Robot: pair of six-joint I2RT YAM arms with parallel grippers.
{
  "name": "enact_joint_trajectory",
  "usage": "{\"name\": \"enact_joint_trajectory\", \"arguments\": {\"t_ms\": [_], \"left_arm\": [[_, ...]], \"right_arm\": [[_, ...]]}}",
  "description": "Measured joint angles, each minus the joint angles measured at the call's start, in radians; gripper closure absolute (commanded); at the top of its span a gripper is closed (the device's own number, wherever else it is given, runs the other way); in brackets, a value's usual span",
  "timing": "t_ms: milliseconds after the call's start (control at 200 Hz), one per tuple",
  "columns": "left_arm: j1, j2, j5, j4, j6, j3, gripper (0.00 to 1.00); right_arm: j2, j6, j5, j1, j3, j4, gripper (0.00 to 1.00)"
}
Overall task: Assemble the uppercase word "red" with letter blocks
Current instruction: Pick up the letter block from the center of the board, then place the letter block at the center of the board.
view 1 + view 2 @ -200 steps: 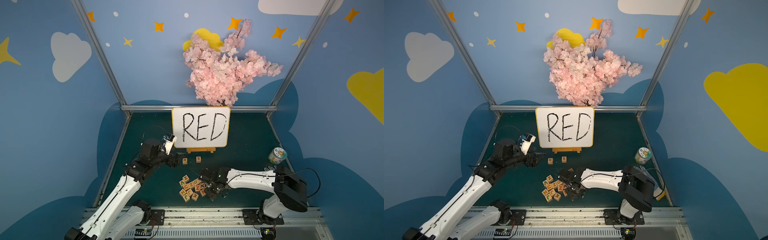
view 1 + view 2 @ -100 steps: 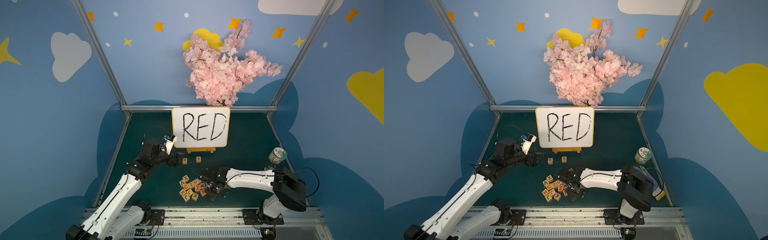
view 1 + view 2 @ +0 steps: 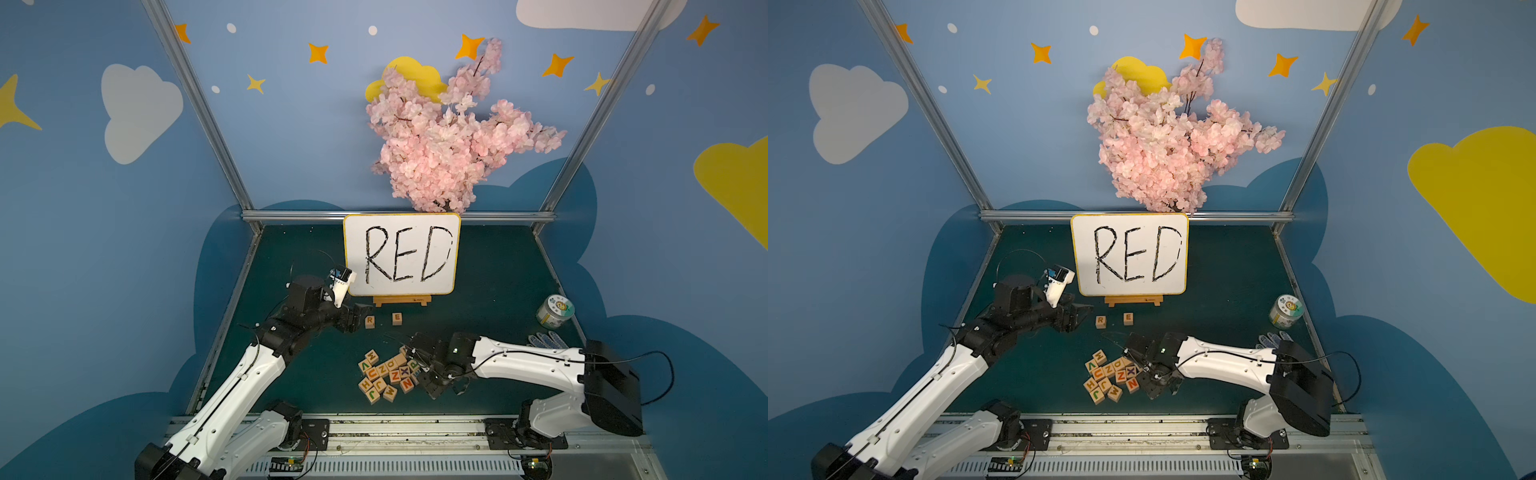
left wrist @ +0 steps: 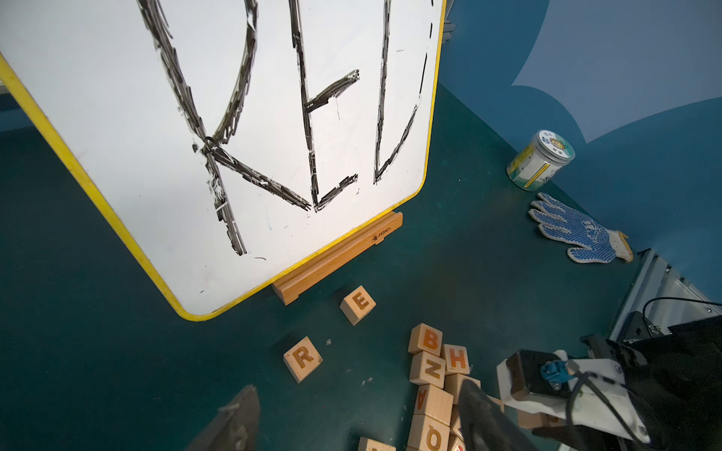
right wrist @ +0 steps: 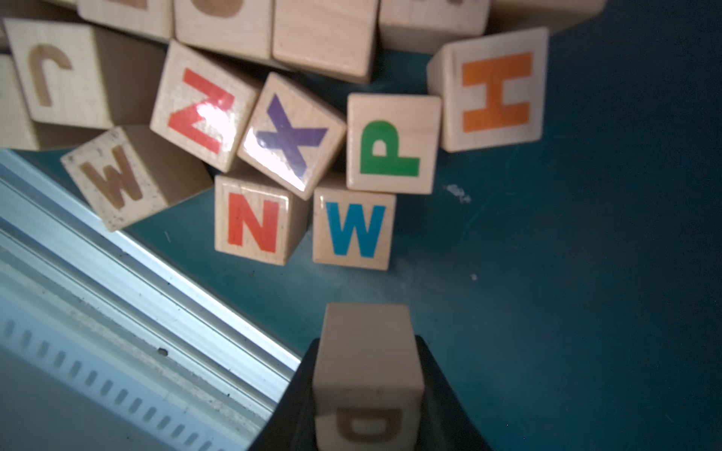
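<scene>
The robot's right gripper will release the D block, now at the edge of the block pile, on the green table (image 3: pixel 434 338) (image 5: pixel 665 45) next to the far corner of the block pile, toward the jar.
Two letter blocks lie in front of the whiteboard stand: the brown R block (image 3: pixel 370 321) (image 4: pixel 302 358) and, to its right with a gap between, the E block (image 3: pixel 397 318) (image 4: pixel 357 304). My left gripper (image 3: pixel 359 316) (image 4: pixel 357 390) hovers just left of the R block, open, with nothing between its fingers. My right gripper (image 3: pixel 432 384) (image 5: pixel 367 347) sits low at the right edge of the block pile (image 3: pixel 386 376), shut on a pale cube with a D on the face toward the camera, the D block (image 5: pixel 367 332). In both top views the gripper hides this block.
The yellow-rimmed whiteboard (image 3: pixel 401 253) with handwritten RED stands on a wooden stand at the back. A jar (image 3: pixel 555 311) and a blue-dotted glove (image 4: pixel 578 230) lie at the right. The metal rail (image 3: pixel 374 432) runs along the front edge, close to the pile.
My right gripper's jaws have closed on the D block beside the pile. The left arm has shifted only slightly and stays open near the R block.
</scene>
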Motion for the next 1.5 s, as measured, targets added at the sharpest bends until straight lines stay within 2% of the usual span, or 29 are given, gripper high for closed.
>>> {"name": "enact_joint_trajectory", "arguments": {"t_ms": [381,606,831,1237,1497], "left_arm": [[0.000,0.000,0.000,0.000,0.000,0.000,0.21],[0.000,0.000,0.000,0.000,0.000,0.000,0.21],[-0.001,0.000,0.008,0.001,-0.001,0.000,0.21],[-0.003,0.008,0.018,0.010,-0.005,-0.011,0.21],[-0.003,0.025,0.023,0.011,-0.012,-0.012,0.21]], "right_arm": [[-0.243,-0.075,0.064,-0.173,-0.009,-0.072,0.84],[-0.267,-0.108,0.097,-0.214,-0.019,-0.022,0.85],[-0.169,-0.188,0.121,-0.282,-0.009,0.063,0.86],[0.173,-0.348,0.073,-0.389,0.138,0.113,0.86],[0.267,-0.373,0.033,-0.427,0.169,0.120,0.74]]}}
